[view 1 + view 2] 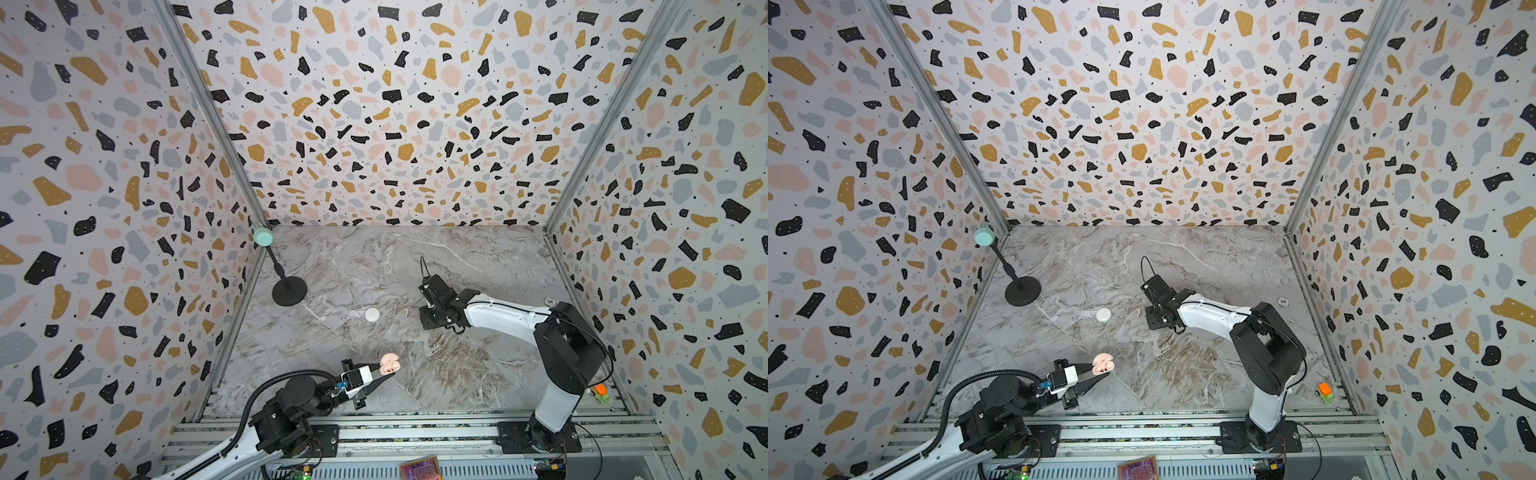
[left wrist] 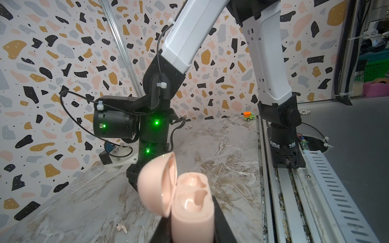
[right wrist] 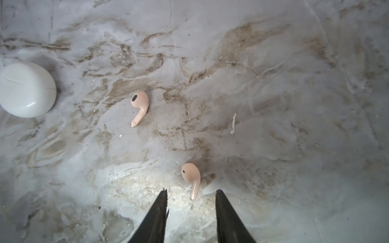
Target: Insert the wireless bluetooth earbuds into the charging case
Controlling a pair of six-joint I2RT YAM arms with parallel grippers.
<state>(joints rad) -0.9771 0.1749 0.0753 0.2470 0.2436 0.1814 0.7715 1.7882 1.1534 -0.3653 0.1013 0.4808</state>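
Observation:
My right gripper has its fingers on either side of the earbud's stem end, so it should move forward and close on its rounded head [image 3: 190, 172], leaving the stem free for the socket.
My left gripper [image 1: 385, 370] is shut on the body of a pale pink charging case [image 1: 390, 363] near the front of the table. Its lid is flipped open, and in the left wrist view both sockets of the case [image 2: 192, 210] look empty. Two pale pink earbuds lie on the marble in the right wrist view, one [image 3: 140, 105] farther out. The other earbud [image 3: 190, 174] has its stem tip between the tips of my right gripper [image 3: 192, 191]. That gripper is open, points down and touches nothing. In both top views only one earbud [image 1: 405, 311] shows, left of the right gripper.
A closed white round case [image 1: 372, 314] sits left of the earbuds. A black stand [image 1: 289, 291] with a mint head stands at the back left. An orange and green toy truck [image 1: 600, 392] and a round chip [image 1: 549, 301] lie by the right wall. Metal rails [image 1: 415, 432] run along the front.

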